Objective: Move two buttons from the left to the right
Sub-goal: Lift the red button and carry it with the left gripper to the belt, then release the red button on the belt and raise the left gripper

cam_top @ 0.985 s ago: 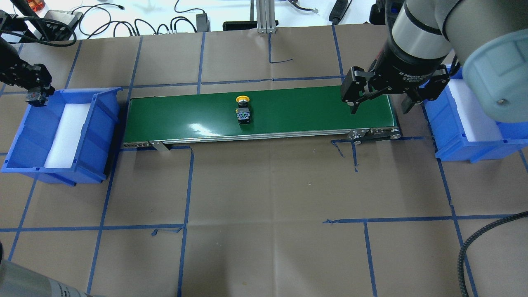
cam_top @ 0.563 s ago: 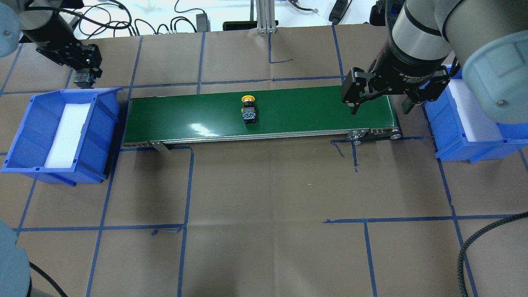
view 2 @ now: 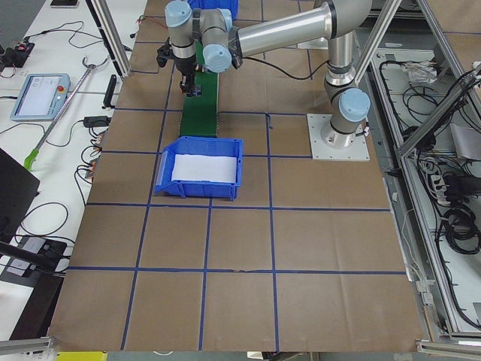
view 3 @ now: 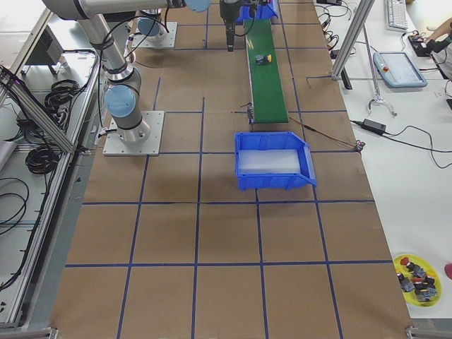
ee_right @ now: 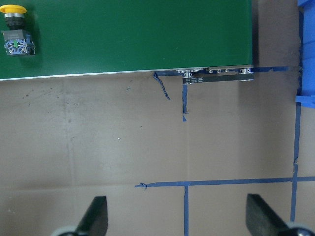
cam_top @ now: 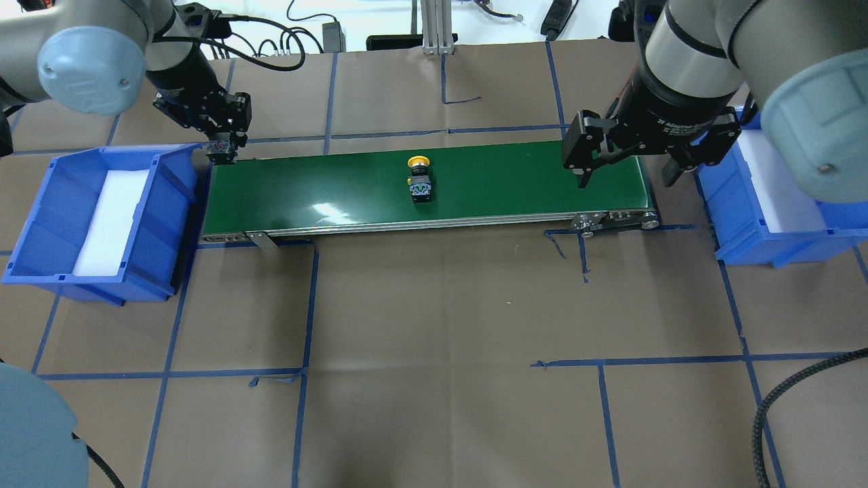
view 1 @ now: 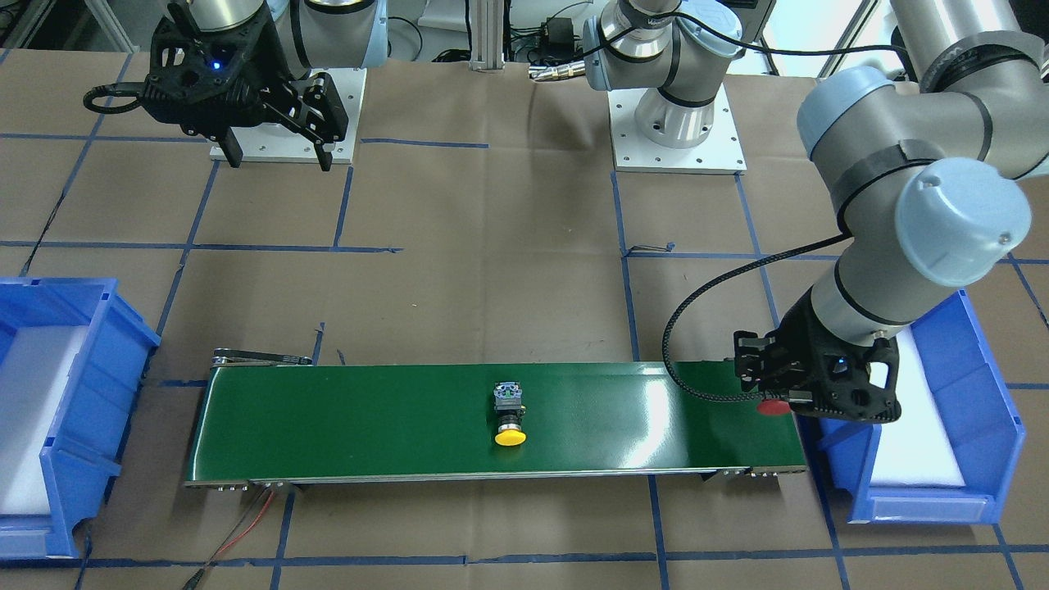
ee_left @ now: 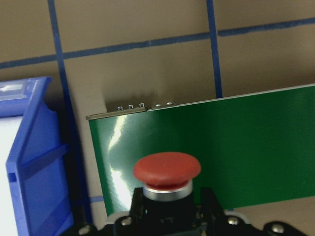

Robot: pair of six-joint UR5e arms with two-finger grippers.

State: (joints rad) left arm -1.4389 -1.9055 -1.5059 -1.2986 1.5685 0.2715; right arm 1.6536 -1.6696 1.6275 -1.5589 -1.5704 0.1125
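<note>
My left gripper will let go of the red-capped button midway across the green conveyor belt point(view 1: 739, 417) point(ee_left: 153, 168). That spot is near the belt's end under that gripper.
The yellow-capped button point(cam_top: 419, 180) lies on its side near the middle of the green conveyor belt point(cam_top: 515, 179). It also shows in the front view point(view 1: 510, 414) and at the top left of the right wrist view point(ee_right: 15, 34). My left gripper point(cam_top: 222, 148) is shut on the red-capped button point(ee_left: 167, 169) and holds it just above the belt's left end; the red cap shows in the front view point(view 1: 772, 406). My right gripper point(cam_top: 625, 177) is open and empty above the bare table in front of the belt, well apart from the yellow button.
A blue bin point(cam_top: 173, 196) with white foam stands off the belt's left end. A second blue bin point(cam_top: 746, 237) with white foam stands off the right end. Brown paper with blue tape lines covers the table. Cables lie along the far edge.
My left gripper has moved right with the red button, from over the left bin to the belt's left end. The yellow button has drifted right along the belt. The right gripper has not moved.
</note>
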